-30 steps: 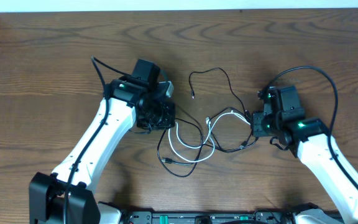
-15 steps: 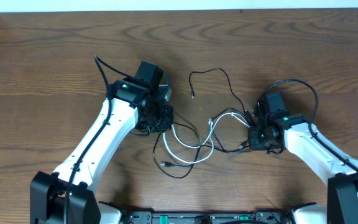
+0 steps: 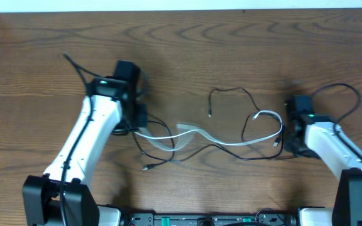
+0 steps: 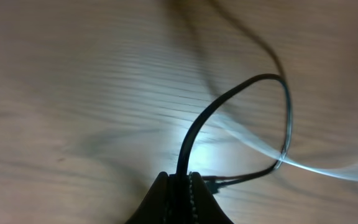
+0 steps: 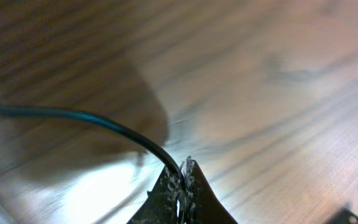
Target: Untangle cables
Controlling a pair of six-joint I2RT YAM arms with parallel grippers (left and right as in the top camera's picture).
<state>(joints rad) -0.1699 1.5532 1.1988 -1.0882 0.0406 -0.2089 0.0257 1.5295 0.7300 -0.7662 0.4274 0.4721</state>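
The white cable lies across the black cable's loop, so next my left gripper lets go of the black cable, comes back and takes the white cable point(image 3: 226, 143) by its middle.
The white cable point(image 3: 231, 141) lies stretched across the table between the two arms, blurred near its left half. The black cable point(image 3: 200, 149) runs under it, with a loop point(image 3: 231, 91) rising at the middle and a plug end point(image 3: 146, 168) at the lower left. My left gripper point(image 3: 135, 125) is shut on the black cable point(image 4: 229, 99), which loops away from the jaws point(image 4: 180, 179); the white cable point(image 4: 328, 168) crosses that loop. My right gripper point(image 3: 286, 143) is shut on the black cable point(image 5: 73, 114) at its fingertips point(image 5: 182, 171).
The wooden table point(image 3: 187, 50) extends to a white edge at the back. Thicker black arm cables point(image 3: 74, 66) point(image 3: 347, 91) arch beside the left arm and the right arm.
Both arms have pulled apart, the left one leftward and the right one rightward. The tangled coil has stretched out into long strands. My right gripper went from partly open to shut on the black cable.
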